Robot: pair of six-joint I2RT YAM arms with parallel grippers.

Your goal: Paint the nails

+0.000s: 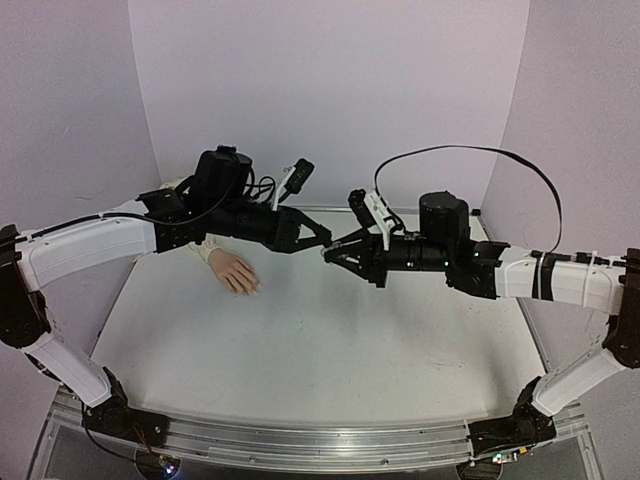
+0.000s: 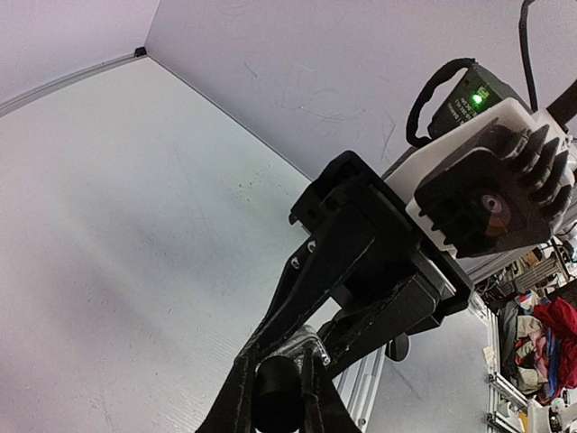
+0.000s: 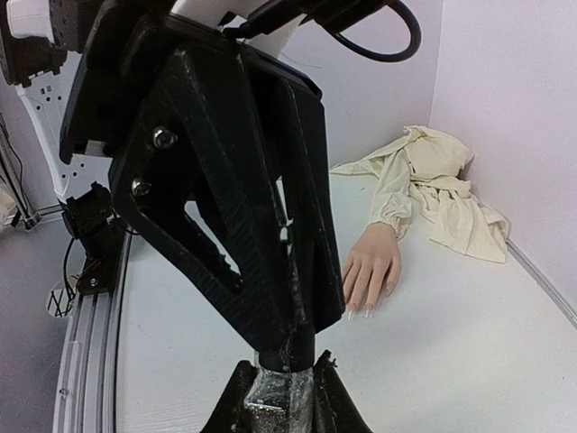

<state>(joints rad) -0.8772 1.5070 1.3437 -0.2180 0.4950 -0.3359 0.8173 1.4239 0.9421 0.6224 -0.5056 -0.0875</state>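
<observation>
My left gripper needs to release the dark cap that it holds only once the bottle has been set down between the mannequin hand and that arm's base (image 1: 191, 323); it's too early to let go now.
The pinkish mannequin hand (image 1: 235, 272) lies palm down at the table's back left, its cream sleeve (image 3: 433, 185) bunched against the wall. The nails (image 3: 350, 314) are pale and pointed. Both arms meet in mid-air to the right of the hand. My right gripper (image 3: 279, 401) is shut on a small glittery polish bottle (image 3: 281, 397), seen also from the left wrist as the bottle (image 2: 311, 347). My left gripper (image 2: 278, 397) is shut on the bottle's black cap (image 2: 278, 388), tip to tip with the right gripper (image 1: 335, 252). No brush shows.
Lavender walls close in the back and both sides. An aluminium rail (image 1: 320, 440) runs along the near edge with both arm bases on it. A black cable (image 1: 470, 152) loops above the right arm. Clutter (image 2: 541, 334) lies beyond the table.
</observation>
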